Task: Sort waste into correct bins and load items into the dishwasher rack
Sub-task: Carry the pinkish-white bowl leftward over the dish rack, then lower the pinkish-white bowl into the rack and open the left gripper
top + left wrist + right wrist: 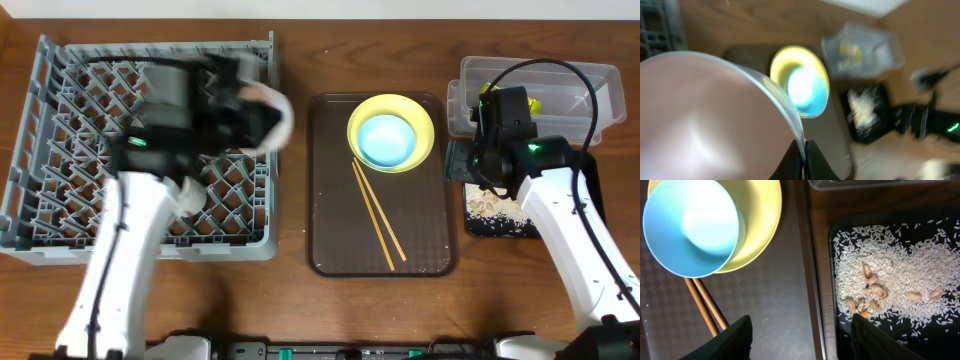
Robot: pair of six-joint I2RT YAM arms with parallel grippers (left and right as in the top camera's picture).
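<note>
Next, my left gripper lets go of the white bowl in the grey-blue dishwasher rack [181,132], just behind the small white cup.
My left gripper [805,150] is shut on the rim of the white bowl [705,115] and holds it above the right side of the grey-blue dishwasher rack [60,150]; it is motion-blurred in the overhead view [255,118]. A small white cup [190,197] sits in the rack. The yellow plate [420,120] holds the light blue bowl [388,140], with the chopsticks [378,215] beside them. My right gripper [802,340] is open and empty over the black tray's left edge [832,330]. Rice scraps [890,260] lie in the black tray. The wrapper [533,103] lies in the clear tub [600,75].
The plate, bowl and chopsticks rest on a brown serving tray [335,230] in the middle of the wooden table. A few nut-like shells [872,287] lie among the rice. The tissue cannot be made out.
</note>
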